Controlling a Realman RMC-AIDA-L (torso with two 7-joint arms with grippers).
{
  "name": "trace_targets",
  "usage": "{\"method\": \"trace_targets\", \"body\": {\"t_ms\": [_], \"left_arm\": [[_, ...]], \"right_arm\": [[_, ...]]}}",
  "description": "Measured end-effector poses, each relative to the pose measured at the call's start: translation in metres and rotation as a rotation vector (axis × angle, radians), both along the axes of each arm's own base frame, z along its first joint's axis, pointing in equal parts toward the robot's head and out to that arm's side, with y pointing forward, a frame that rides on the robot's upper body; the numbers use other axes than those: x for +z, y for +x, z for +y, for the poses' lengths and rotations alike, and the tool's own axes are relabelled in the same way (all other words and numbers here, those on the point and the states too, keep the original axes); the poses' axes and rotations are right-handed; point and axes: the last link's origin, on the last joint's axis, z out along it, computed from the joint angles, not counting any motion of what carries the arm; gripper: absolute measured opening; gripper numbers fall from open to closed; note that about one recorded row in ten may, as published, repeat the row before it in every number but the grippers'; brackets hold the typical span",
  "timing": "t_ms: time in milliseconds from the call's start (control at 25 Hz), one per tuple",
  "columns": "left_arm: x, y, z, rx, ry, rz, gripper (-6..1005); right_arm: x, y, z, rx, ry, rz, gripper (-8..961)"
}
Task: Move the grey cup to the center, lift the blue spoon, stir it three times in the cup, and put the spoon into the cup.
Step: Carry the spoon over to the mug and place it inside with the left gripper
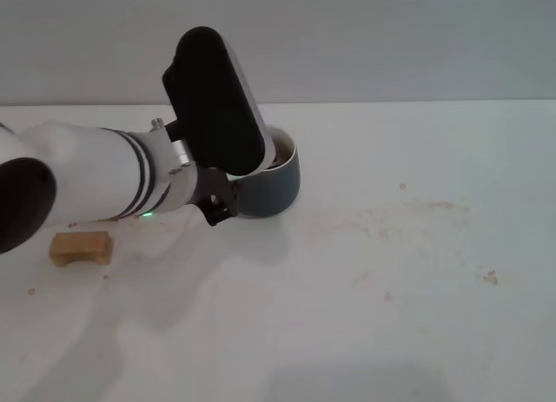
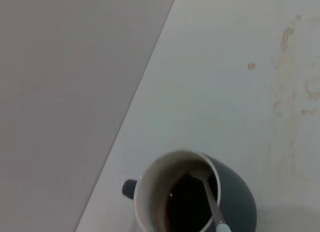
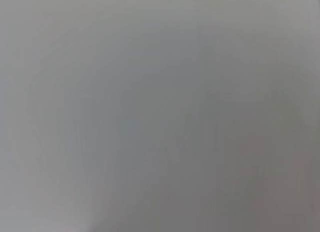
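Observation:
My left gripper needs to release the blue spoon in the grey cup [image 1: 244, 159] [image 2: 192, 222]. I need to leave it against the cup's rim closest to my left arm.
The grey cup [image 1: 276, 183] stands on the white table toward the back, left of the middle, half hidden behind my left arm. In the left wrist view the grey cup [image 2: 235, 197] is seen from above, cream inside, with dark liquid and its loop handle [image 2: 129, 188] sticking out. The blue spoon [image 2: 212, 202] leans in the cup, its metal bowl in the liquid and its pale blue handle end [image 2: 223, 227] over the rim. My left gripper [image 1: 222, 204] hangs right beside the cup, mostly hidden by its own black wrist housing [image 1: 217, 98]. My right gripper is out of view.
A small wooden block [image 1: 81, 247] lies on the table at the left, under the left forearm. Faint brown stains [image 1: 417, 213] mark the table to the right. A grey wall runs behind the table's far edge.

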Motion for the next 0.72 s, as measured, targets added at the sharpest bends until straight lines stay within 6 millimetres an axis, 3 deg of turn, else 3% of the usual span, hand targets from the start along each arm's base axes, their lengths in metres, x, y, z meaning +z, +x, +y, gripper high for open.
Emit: {"method": "trace_targets", "body": {"t_ms": [360,720], "left_arm": [[0.013,-0.008,0.006,0.022,0.044,-0.015,188],[0.011,-0.009,0.017,0.020,0.054,-0.010,188]], "right_arm": [[-0.001,-0.002,0.003,0.009,-0.002,0.003,-1],[-0.001,0.000,0.000,0.001,-0.004,0.004,-1]]}}
